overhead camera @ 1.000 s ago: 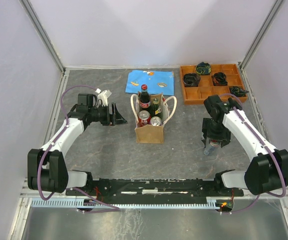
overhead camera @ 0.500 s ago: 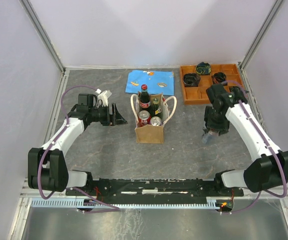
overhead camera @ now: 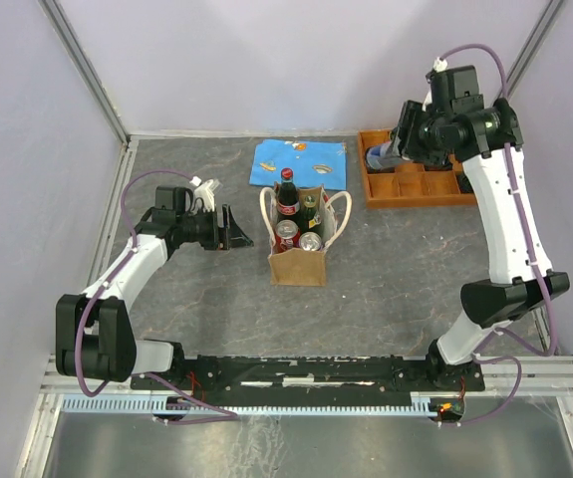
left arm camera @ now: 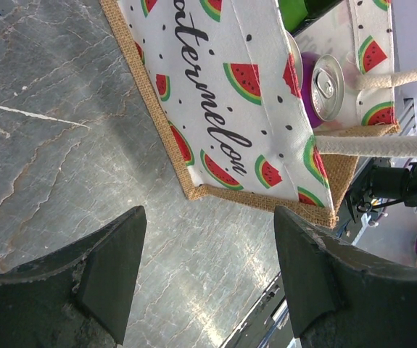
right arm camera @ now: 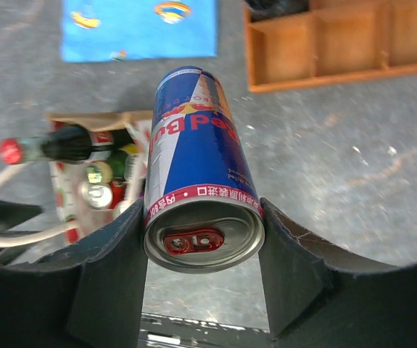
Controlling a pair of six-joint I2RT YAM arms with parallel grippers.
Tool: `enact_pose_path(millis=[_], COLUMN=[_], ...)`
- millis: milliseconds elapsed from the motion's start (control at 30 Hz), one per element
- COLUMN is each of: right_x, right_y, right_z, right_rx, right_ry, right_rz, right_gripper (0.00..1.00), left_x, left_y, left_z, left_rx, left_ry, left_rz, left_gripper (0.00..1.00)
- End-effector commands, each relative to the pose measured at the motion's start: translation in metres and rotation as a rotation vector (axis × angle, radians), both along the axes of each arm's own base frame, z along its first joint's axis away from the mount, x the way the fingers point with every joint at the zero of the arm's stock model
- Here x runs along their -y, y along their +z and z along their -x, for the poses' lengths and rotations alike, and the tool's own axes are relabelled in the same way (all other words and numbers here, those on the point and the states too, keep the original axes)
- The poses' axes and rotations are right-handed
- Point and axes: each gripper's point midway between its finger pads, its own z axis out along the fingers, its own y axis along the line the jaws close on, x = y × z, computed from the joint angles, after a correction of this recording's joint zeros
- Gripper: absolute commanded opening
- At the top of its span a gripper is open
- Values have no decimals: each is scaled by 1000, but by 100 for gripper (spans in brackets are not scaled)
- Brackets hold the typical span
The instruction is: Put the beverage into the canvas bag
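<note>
My right gripper sets the Red Bull can inside the canvas bag next, in the front corner [overhead camera: 285, 247] by the red can. The Red Bull can is now high above the orange tray.
The canvas bag [overhead camera: 299, 263] stands upright mid-table, with a cola bottle [overhead camera: 287, 194], a green bottle [overhead camera: 309, 211] and two cans [overhead camera: 286, 234] inside. My right gripper [overhead camera: 398, 149] is shut on a blue and silver Red Bull can [overhead camera: 379, 156], held high in the air above the orange tray, to the right of and behind the bag. In the right wrist view the can [right arm camera: 193, 159] lies between my fingers [right arm camera: 202, 246], with the bag [right arm camera: 96, 190] below on the left. My left gripper [overhead camera: 234, 231] is open and empty just left of the bag's watermelon-printed side [left arm camera: 215, 94].
A blue patterned cloth [overhead camera: 299, 162] lies flat behind the bag. An orange wooden compartment tray [overhead camera: 416, 189] sits at the back right, partly hidden by my right arm. Pale walls close in the table on three sides.
My right arm has lifted the can off the table at the right and swung it up and toward the back, over the tray. The left arm has not moved.
</note>
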Motion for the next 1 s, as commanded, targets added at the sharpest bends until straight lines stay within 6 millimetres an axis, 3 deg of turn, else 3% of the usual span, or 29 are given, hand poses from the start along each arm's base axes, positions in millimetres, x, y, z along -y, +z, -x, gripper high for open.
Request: enact_pose_path(millis=[0, 167, 333, 533, 700, 800, 967], right_x=[-48, -84, -132, -167, -181, -185, -192], right_y=[69, 85, 92, 62, 25, -1, -22], right_z=[-20, -11, 15, 59, 93, 102, 100], right_rx=[212, 235, 229, 130, 21, -29, -57], right_ry=[124, 224, 334, 413, 467, 492, 510], right_rz=[-216, -239, -254, -160, -52, 4, 54], right_gripper=[0, 0, 0, 0, 0, 0, 0], left_x=[3, 3, 3, 2, 2, 2, 2], left_y=[14, 15, 13, 12, 10, 10, 11], left_z=[-7, -9, -7, -7, -7, -8, -8], left_rx=[90, 90, 84, 78, 73, 74, 82], left_ry=[-32, -19, -23, -24, -27, -28, -32], left_rz=[15, 22, 16, 11, 6, 5, 4], left_gripper=[77, 77, 77, 77, 77, 77, 77])
